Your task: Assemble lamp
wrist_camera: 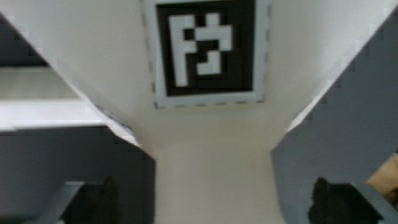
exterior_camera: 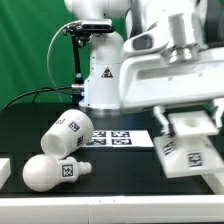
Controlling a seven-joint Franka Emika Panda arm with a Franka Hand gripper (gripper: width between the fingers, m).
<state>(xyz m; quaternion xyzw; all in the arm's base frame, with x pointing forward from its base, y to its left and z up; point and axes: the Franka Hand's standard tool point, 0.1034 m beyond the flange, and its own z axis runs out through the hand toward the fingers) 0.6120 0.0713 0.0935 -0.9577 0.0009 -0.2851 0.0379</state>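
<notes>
Next, I release the lamp base on the black table, tucked into the corner of the white rails (exterior_camera: 191, 184).
The lamp's flat square base (exterior_camera: 185, 155) sits at the exterior view's right, showing two tags. My gripper (exterior_camera: 188, 125) holds it above the table. In the wrist view a white tagged face of the base (wrist_camera: 205, 110) fills the middle, running down between the two dark fingers (wrist_camera: 89, 203). A dark strip shows on each side of the base, though the jaws hold it. The tapered shade (exterior_camera: 66, 133) lies on its side at the exterior view's left. The rounded bulb (exterior_camera: 55, 171) lies in front of the shade.
The marker board (exterior_camera: 122, 138) lies flat in the middle of the black table (exterior_camera: 120, 180), in front of the robot's white pedestal (exterior_camera: 100, 85). A white block (exterior_camera: 4, 170) shows at the exterior view's left edge. A black cable (exterior_camera: 45, 93) runs behind.
</notes>
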